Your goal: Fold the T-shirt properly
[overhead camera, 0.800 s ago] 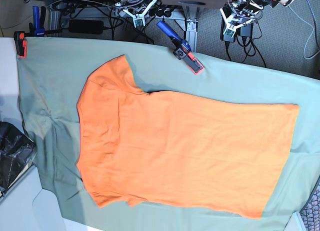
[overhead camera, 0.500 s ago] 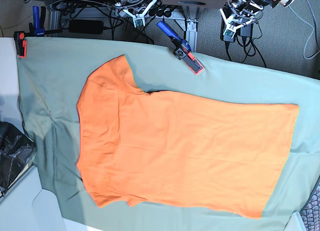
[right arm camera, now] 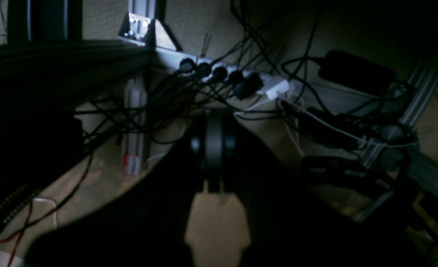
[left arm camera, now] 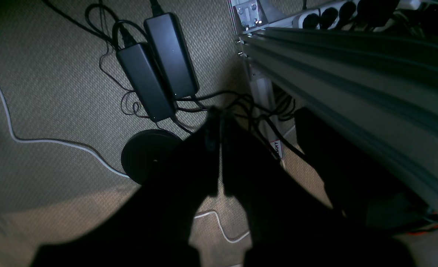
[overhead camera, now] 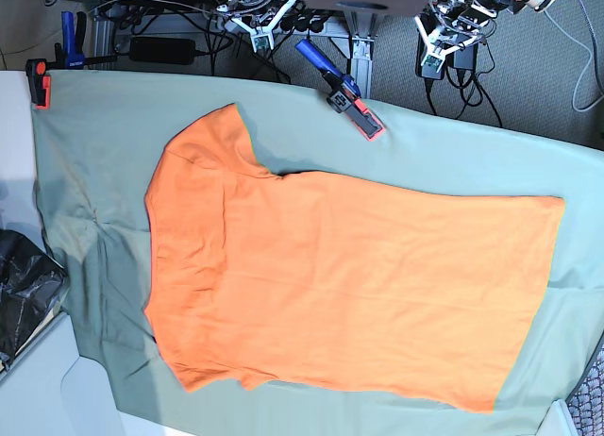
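Next, I close my right gripper on the edge of the T-shirt's near sleeve (overhead camera: 214,120), near the sleeve's outer corner beside the blue clamp.
The bright orange T-shirt (overhead camera: 340,285) lies spread flat on the sage-green cloth (overhead camera: 453,148), with its sleeves and neck end to the left and its hem to the right. Neither wrist view shows it. My left gripper (overhead camera: 432,66) hangs beyond the table's near edge at the upper right. In the left wrist view, the left gripper (left arm camera: 220,126) is shut and empty above the carpet. My right gripper (overhead camera: 260,38) hangs beyond the near edge at the upper middle. In the right wrist view, the right gripper (right arm camera: 213,148) is shut and empty above cables.
A blue clamp with red tips (overhead camera: 342,92) holds the cloth at the near edge. A red and black clamp (overhead camera: 40,82) sits at the upper left corner. A black bag (overhead camera: 24,290) lies at the left. Power bricks (left arm camera: 159,74) lie on the floor, and a power strip (right arm camera: 234,79) runs along the metal frame.
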